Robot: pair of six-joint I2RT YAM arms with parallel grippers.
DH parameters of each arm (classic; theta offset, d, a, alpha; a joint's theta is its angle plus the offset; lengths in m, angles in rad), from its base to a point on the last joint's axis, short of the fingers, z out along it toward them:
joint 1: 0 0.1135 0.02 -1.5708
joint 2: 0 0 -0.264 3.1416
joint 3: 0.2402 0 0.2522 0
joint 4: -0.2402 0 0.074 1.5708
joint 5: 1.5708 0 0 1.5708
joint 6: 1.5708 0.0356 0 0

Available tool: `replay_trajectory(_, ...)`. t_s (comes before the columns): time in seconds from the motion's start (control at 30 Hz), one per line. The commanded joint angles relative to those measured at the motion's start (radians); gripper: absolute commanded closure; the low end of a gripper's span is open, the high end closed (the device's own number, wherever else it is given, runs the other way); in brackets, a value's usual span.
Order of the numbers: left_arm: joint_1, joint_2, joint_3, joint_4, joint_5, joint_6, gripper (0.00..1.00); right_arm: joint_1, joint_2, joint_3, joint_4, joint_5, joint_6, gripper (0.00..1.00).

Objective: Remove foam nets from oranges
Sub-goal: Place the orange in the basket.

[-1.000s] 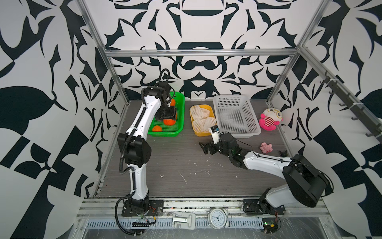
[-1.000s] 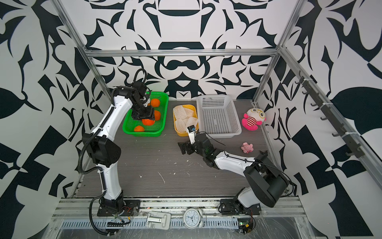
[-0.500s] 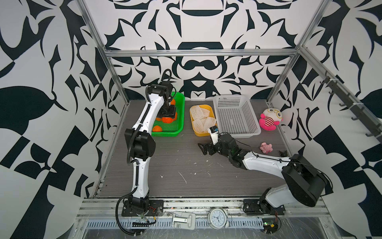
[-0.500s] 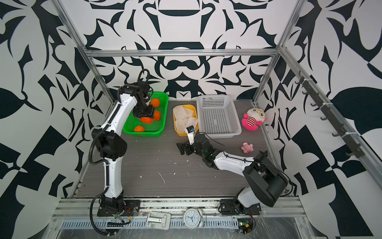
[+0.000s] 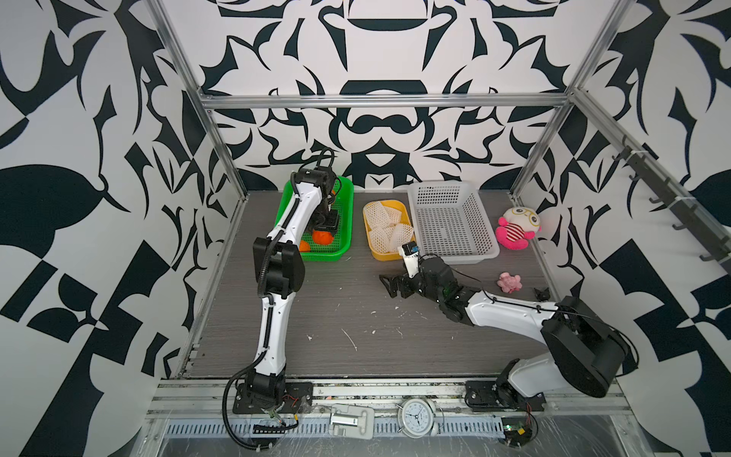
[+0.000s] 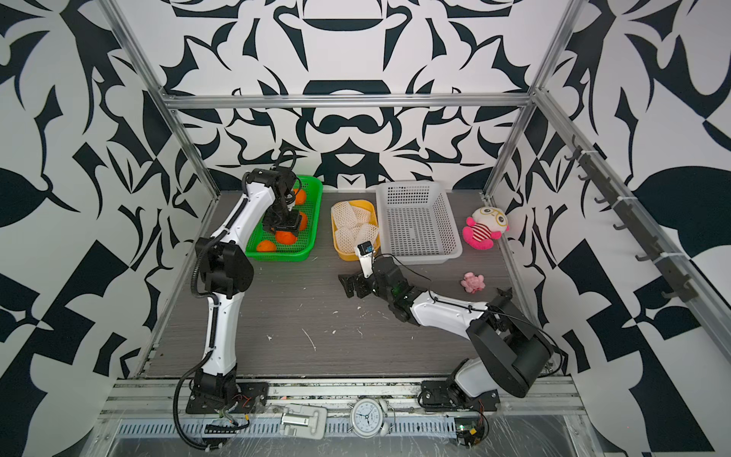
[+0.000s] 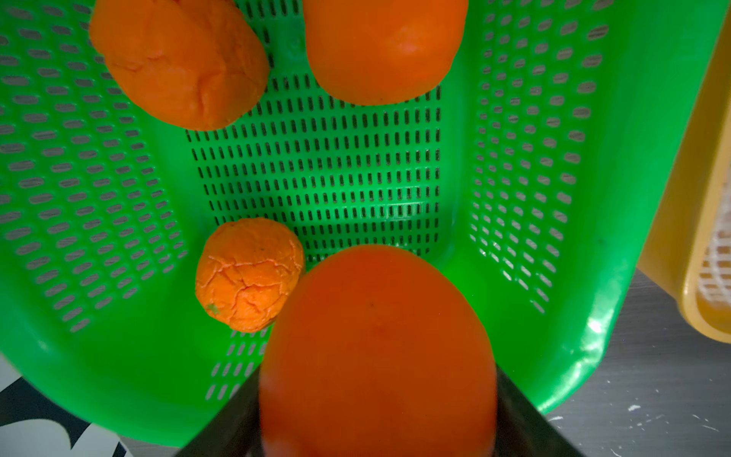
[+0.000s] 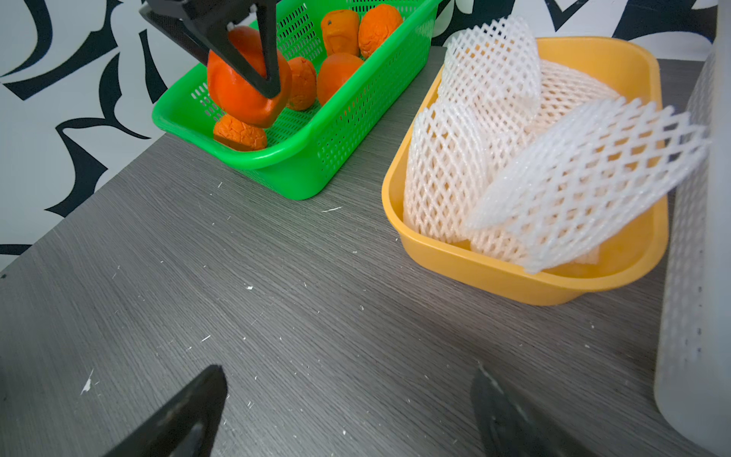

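My left gripper is to let go of the smooth orange in the green basket's near corner (image 5: 326,246) (image 7: 378,295), next to the wrinkled orange.
My left gripper (image 5: 325,228) (image 6: 285,230) hangs over the green basket (image 5: 347,221) (image 7: 585,205), shut on a smooth orange (image 7: 377,348) (image 8: 241,91) at about the height of the basket's rim. Other bare oranges lie in the basket: a wrinkled one (image 7: 249,273) beside the held fruit and four farther along (image 7: 182,63) (image 7: 379,47). Several flattened white foam nets (image 5: 385,225) (image 8: 514,158) are piled in the yellow tray (image 8: 514,277). My right gripper (image 5: 389,285) (image 8: 348,376) hovers low over the table in front of that tray, open with nothing between its fingers.
A white perforated basket (image 5: 451,221) stands right of the yellow tray, close to my right wrist. A pink and white plush toy (image 5: 516,229) and a small pink toy (image 5: 509,281) lie at the right. White crumbs speckle the grey table (image 5: 348,340).
My left arm's elbow has swung right and my left gripper has lowered the orange toward the green basket. The right gripper has shifted slightly left, still open.
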State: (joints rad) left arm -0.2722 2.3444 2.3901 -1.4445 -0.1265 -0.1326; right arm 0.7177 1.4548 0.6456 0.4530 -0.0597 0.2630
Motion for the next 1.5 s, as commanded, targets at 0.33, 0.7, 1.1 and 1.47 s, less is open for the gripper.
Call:
replay_trajectory(0.33,-0.009,0.114,0.032,-0.051,0.02,0.005,0.53,0.006,-0.066,-0.014,0.011,0.016,-0.004,0.0)
replay_trajectory(0.7,-0.016,0.133,0.013,-0.03,0.033,0.01,0.49,0.006,-0.061,-0.015,0.023,0.016,-0.003,0.01)
replay_trajectory(1.1,-0.018,0.135,-0.01,-0.03,0.029,0.014,0.36,0.006,-0.048,-0.022,0.049,0.02,0.001,0.01)
replay_trajectory(1.47,-0.018,0.106,-0.019,-0.031,0.011,0.013,0.26,0.006,-0.072,-0.024,0.042,0.026,-0.003,0.01)
